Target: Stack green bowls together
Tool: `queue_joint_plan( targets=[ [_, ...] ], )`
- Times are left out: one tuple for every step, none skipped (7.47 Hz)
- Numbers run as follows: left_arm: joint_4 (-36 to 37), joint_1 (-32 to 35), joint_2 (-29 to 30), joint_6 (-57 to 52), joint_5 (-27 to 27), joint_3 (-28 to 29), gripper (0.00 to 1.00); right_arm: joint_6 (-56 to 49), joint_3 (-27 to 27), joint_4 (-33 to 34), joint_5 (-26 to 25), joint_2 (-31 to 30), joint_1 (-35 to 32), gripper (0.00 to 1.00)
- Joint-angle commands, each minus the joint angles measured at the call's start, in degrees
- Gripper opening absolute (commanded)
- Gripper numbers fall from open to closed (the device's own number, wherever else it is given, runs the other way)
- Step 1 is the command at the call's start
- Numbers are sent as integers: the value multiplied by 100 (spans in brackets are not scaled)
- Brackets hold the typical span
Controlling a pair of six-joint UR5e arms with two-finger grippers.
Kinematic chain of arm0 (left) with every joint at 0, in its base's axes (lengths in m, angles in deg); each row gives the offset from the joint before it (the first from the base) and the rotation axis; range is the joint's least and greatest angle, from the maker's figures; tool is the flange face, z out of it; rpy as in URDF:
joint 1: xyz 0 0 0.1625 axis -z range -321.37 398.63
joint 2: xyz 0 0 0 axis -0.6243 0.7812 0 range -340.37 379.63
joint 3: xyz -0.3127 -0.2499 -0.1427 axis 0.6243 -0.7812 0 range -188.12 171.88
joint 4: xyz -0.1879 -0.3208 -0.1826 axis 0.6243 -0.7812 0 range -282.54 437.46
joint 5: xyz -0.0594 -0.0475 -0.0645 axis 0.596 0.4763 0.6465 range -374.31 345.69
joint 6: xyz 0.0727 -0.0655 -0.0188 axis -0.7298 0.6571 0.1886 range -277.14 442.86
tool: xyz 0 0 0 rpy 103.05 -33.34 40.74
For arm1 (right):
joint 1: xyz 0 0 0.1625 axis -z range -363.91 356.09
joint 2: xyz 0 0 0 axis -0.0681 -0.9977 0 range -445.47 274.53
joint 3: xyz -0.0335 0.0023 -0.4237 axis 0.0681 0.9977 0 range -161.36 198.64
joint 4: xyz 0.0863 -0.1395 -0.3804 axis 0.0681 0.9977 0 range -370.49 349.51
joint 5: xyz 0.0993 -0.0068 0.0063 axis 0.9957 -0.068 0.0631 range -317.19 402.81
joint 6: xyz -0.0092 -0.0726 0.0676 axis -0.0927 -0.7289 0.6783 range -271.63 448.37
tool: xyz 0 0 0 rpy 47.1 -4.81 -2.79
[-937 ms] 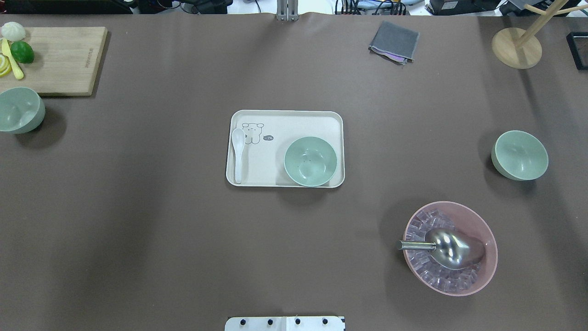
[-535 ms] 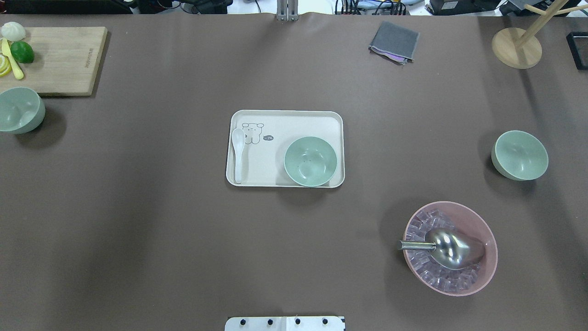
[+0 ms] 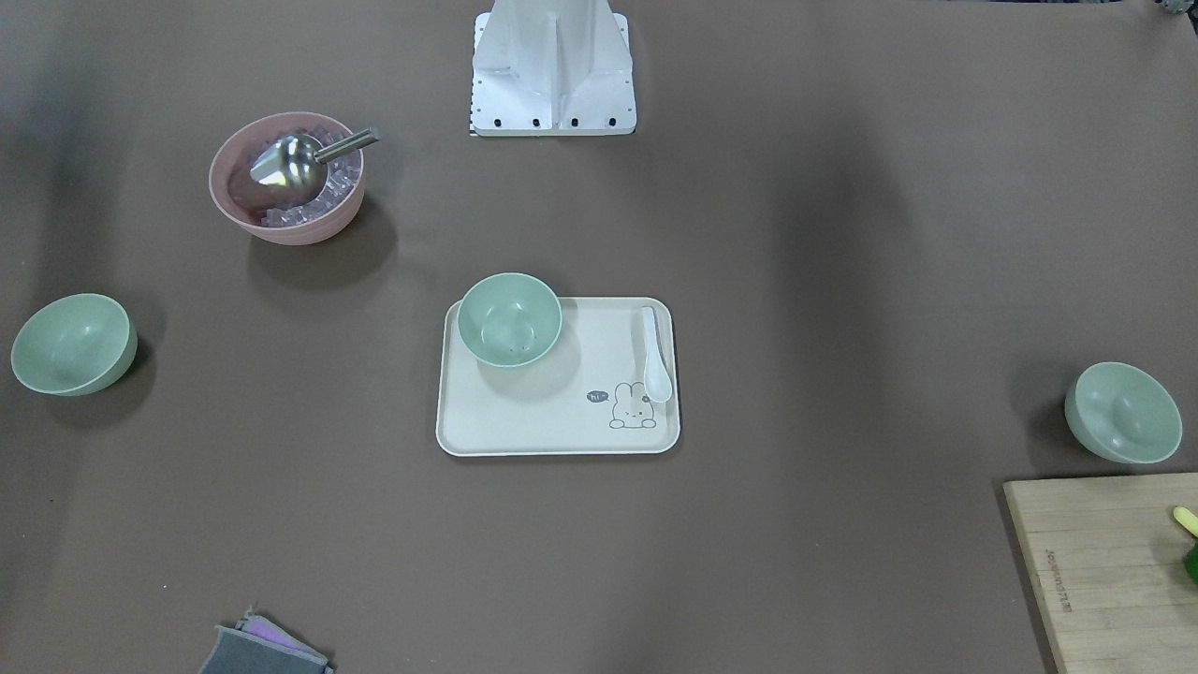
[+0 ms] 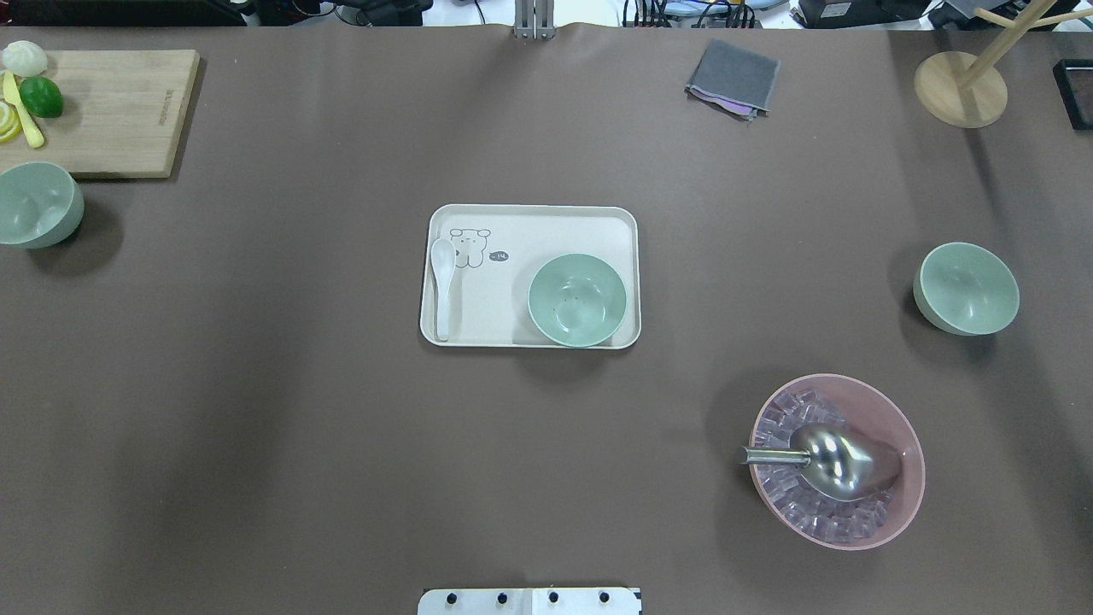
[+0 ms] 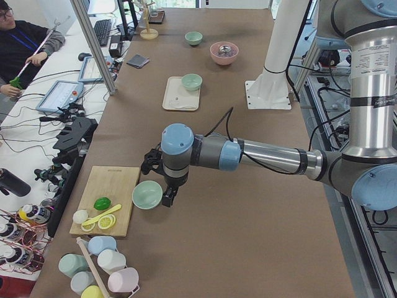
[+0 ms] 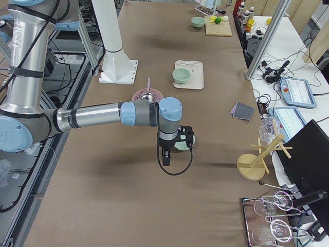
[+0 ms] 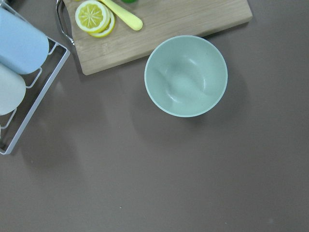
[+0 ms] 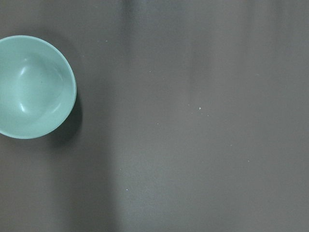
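Note:
Next, my left gripper should grab the rim of the green bowl (image 3: 1176, 412) (image 7: 146, 82) by the cutting board, on the side toward the cup rack.
Three pale green bowls stand apart. One (image 4: 577, 300) sits on the cream tray (image 4: 529, 210) at mid-table. One (image 4: 36, 205) stands at the far left by the cutting board and shows in the left wrist view (image 7: 186, 76). One (image 4: 966, 288) stands at the right and shows in the right wrist view (image 8: 34, 87). My left gripper (image 5: 166, 197) hangs just beside the left bowl (image 5: 147, 194). My right gripper (image 6: 165, 159) hangs beside the right bowl (image 6: 182, 146). Both grippers show only in the side views; I cannot tell whether they are open or shut.
A white spoon (image 4: 442, 286) lies on the tray. A pink bowl (image 4: 915, 465) with ice and a metal scoop stands front right. A wooden cutting board (image 4: 119, 111) with lime and lemon, a grey cloth (image 4: 733, 77), a wooden stand (image 4: 960, 89) and a cup rack (image 7: 19, 53) ring the table.

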Motion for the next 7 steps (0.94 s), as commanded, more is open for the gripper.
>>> queue_joint_plan(
  targets=[
    [-638,0,-39,-33,3,7,99,17,-2,-55,26,76,3,100],
    [-1312,0,-40,62,-6,155,99,26,16,-500,17,85,3,100],
    [-1824,0,65,551,12,322,99,26,33,-896,0,76,-6,100],
    [-1864,-9,170,1513,47,315,99,26,16,-1117,8,85,-6,100],
    [-1873,-26,206,2123,204,324,99,26,42,-1406,0,76,-6,100],
    [-1890,-27,328,2572,214,315,99,26,68,-1488,17,76,-6,100],
    [-2047,-88,530,2560,223,471,99,26,60,-1515,17,111,-6,100]
  ],
)
